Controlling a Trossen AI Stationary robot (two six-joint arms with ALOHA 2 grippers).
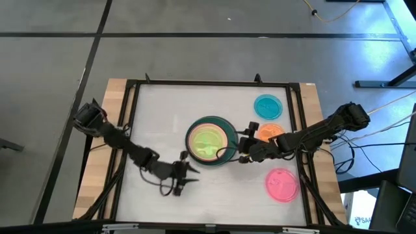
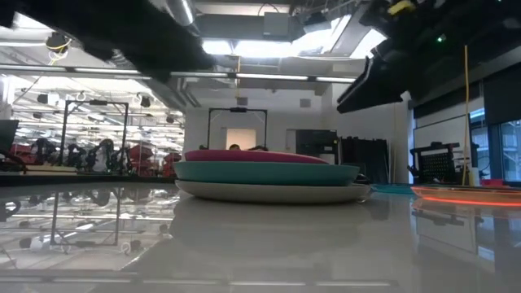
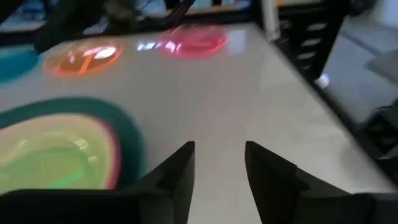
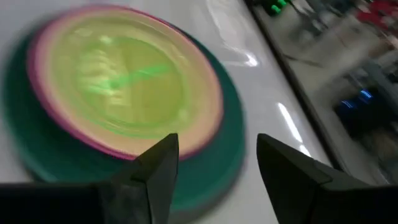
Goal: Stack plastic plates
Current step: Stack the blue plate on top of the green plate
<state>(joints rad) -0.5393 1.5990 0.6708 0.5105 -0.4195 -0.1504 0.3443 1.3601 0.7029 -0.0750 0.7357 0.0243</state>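
Observation:
My right gripper is to go to the teal plate next and close on its edge [image 1: 257, 116] facing the stack.
A stack of plates [image 1: 209, 142] sits at the table's middle: a dark green large plate at the bottom as seen from above, then magenta and peach, with a small green plate [image 4: 124, 81] on top. The low view shows a pale plate [image 2: 269, 192] under the stack. Three small plates lie singly on the table: teal [image 1: 268, 106], orange [image 1: 270, 132] and pink [image 1: 281, 184]. My left gripper [image 1: 192, 174] is open and empty, near and left of the stack. My right gripper [image 1: 242, 146] is open and empty at the stack's right rim.
A black frame [image 1: 214, 83] runs around the white table top. The right arm [image 1: 305, 138] reaches over the orange plate. Free table shows along the left side and the near edge.

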